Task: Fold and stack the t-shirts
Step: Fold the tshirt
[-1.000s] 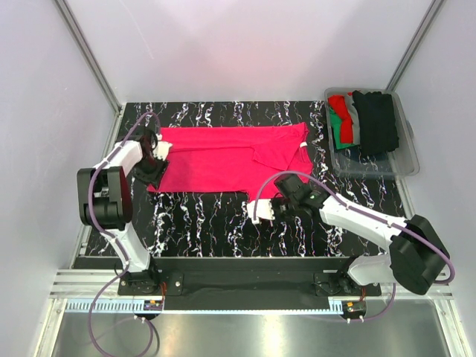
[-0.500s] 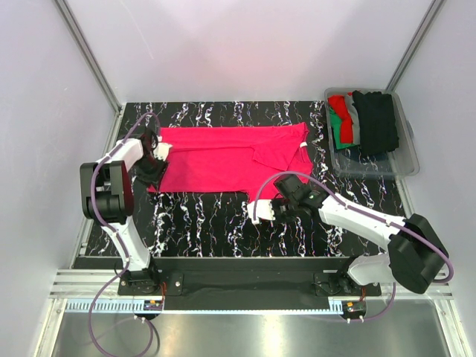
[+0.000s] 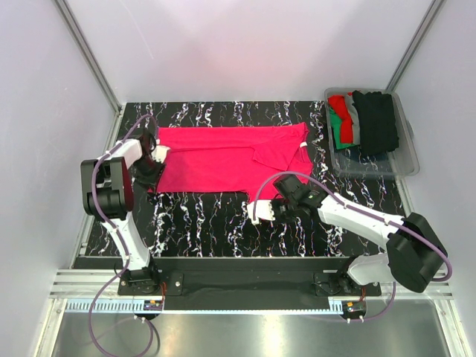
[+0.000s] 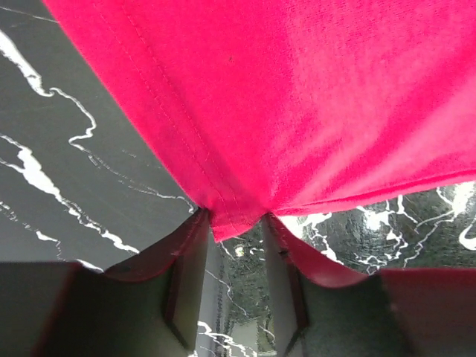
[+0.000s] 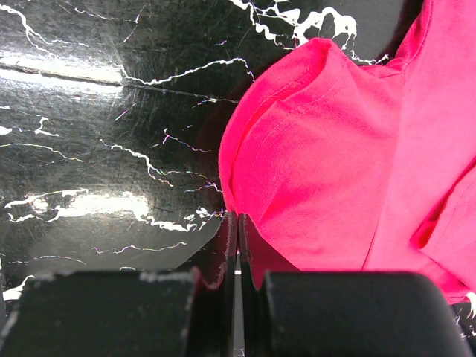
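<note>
The robot's right gripper needs to put the t-shirt's near edge down on its far long edge (image 3: 282, 128), close to the bin-side corner. That near edge is now in a raised fold.
A bright pinkish-red t-shirt (image 3: 223, 160) lies spread across the back of the black marbled table (image 3: 208, 223). My left gripper (image 3: 154, 162) is at its left edge. In the left wrist view the jaws (image 4: 234, 223) stand apart, with a hemmed corner of the shirt (image 4: 312, 97) dipping between the fingertips. My right gripper (image 3: 278, 199) is at the shirt's near right corner. In the right wrist view its jaws (image 5: 239, 217) are shut on a raised fold of the shirt's edge (image 5: 335, 149).
A clear plastic bin (image 3: 405, 160) stands at the back right. It holds folded red (image 3: 340, 104), green (image 3: 336, 128), grey (image 3: 355, 119) and black (image 3: 375, 123) shirts. Grey walls close in both sides and the back.
My left gripper has come down slightly at the shirt's left edge. The right gripper and the shirt have barely moved.
</note>
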Controlling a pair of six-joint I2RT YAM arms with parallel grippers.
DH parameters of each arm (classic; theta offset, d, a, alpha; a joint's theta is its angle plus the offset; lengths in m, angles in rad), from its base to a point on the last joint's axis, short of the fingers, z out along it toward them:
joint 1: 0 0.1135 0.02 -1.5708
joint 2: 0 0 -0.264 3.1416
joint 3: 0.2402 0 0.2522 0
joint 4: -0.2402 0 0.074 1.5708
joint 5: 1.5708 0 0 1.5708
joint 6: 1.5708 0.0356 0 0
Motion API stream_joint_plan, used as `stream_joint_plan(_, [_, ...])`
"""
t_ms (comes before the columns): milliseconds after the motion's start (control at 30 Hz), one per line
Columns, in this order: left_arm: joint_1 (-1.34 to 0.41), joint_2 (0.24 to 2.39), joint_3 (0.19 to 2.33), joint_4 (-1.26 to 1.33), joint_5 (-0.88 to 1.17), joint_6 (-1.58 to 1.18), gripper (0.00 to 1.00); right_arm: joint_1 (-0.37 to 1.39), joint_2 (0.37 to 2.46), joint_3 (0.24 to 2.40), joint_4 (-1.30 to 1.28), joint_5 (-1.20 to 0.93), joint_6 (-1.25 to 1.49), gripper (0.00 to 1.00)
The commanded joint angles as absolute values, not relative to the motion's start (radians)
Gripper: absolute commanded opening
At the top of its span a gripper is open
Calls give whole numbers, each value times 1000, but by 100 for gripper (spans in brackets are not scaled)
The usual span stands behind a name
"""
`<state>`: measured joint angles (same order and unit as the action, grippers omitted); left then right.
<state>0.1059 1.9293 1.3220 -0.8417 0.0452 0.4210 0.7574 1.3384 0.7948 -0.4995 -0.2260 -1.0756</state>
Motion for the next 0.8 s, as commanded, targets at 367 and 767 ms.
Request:
stream_joint_plan(367, [112, 1922, 1365, -861, 9, 456, 0, 709, 1270, 906, -488, -74, -947, 0])
stream_joint_plan(767, [112, 1885, 1472, -931, -23, 549, 0, 566, 1239, 1150, -555, 25, -891, 0])
